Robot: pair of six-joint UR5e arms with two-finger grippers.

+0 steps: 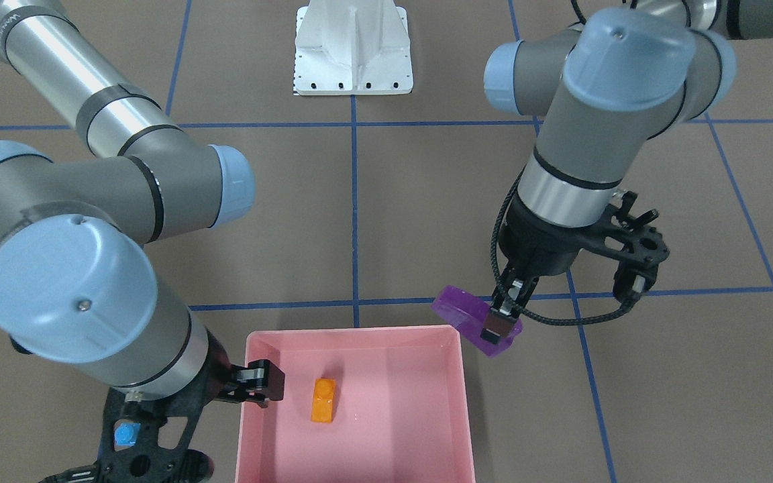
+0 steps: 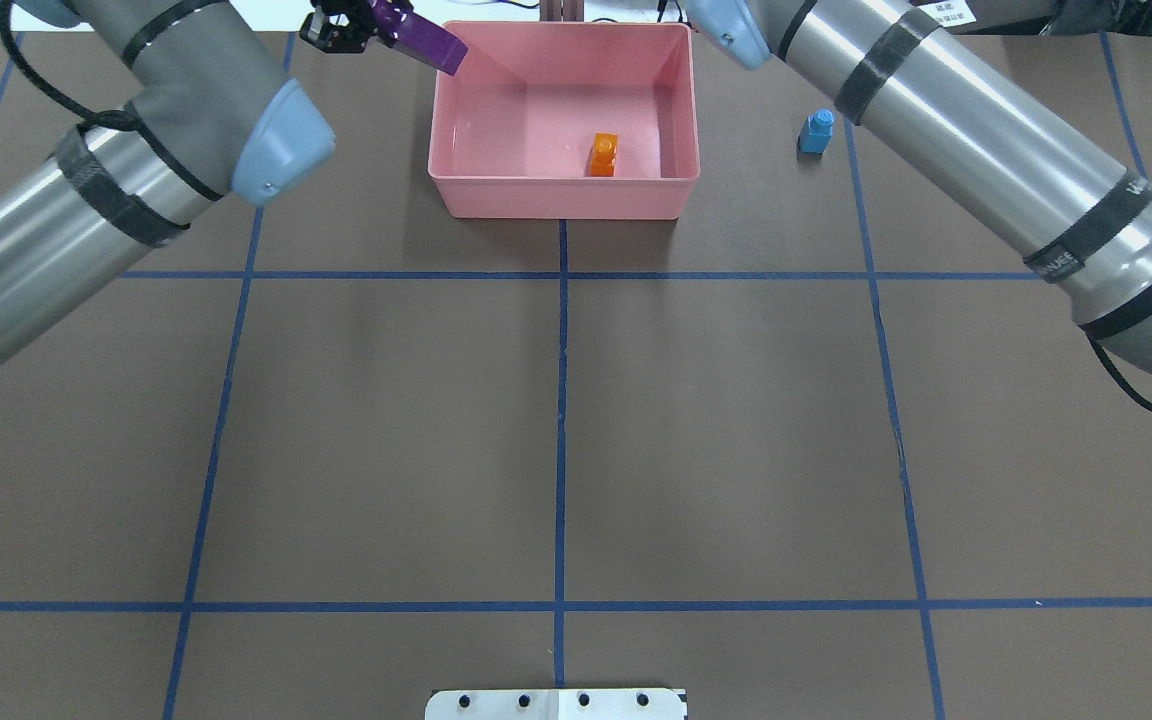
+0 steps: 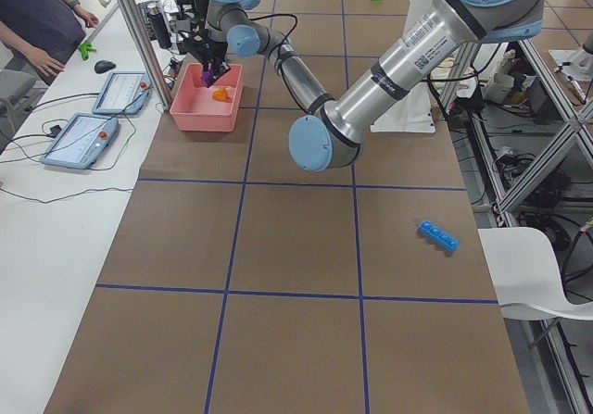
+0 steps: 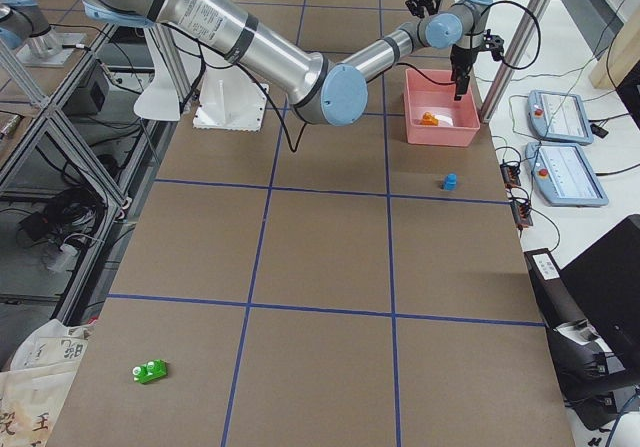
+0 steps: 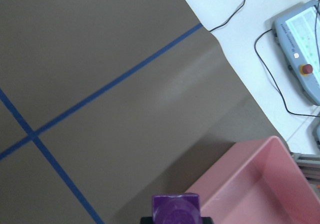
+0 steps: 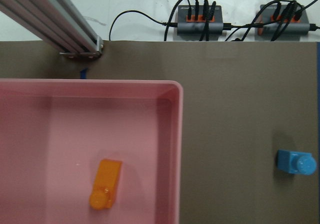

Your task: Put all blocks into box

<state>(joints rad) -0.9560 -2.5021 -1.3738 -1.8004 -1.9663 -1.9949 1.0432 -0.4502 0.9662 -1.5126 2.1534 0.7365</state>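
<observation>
Next, my left gripper will drop the purple sloped block, still held just outside the box's corner, from above onto the pink box's bottom next to the orange sloped block (image 1: 380,433).
The pink box (image 1: 353,331) stands at the table's far edge with the orange sloped block (image 1: 323,400) lying in it. My left gripper (image 1: 499,323) is shut on the purple sloped block (image 1: 467,314) and holds it in the air just outside the box's corner; it also shows in the overhead view (image 2: 428,42). My right gripper (image 1: 262,386) hangs over the opposite box wall, open and empty. The small blue cube (image 2: 816,131) stands on the table beside the box. The long blue block (image 3: 438,235) and the green block (image 4: 150,371) lie far off.
The white metal robot base (image 1: 353,50) stands at the table's near-robot edge. Tablets and cables (image 4: 565,172) lie on the white bench beyond the box. An aluminium post (image 6: 55,21) stands behind the box. An operator (image 3: 37,16) stands by the bench.
</observation>
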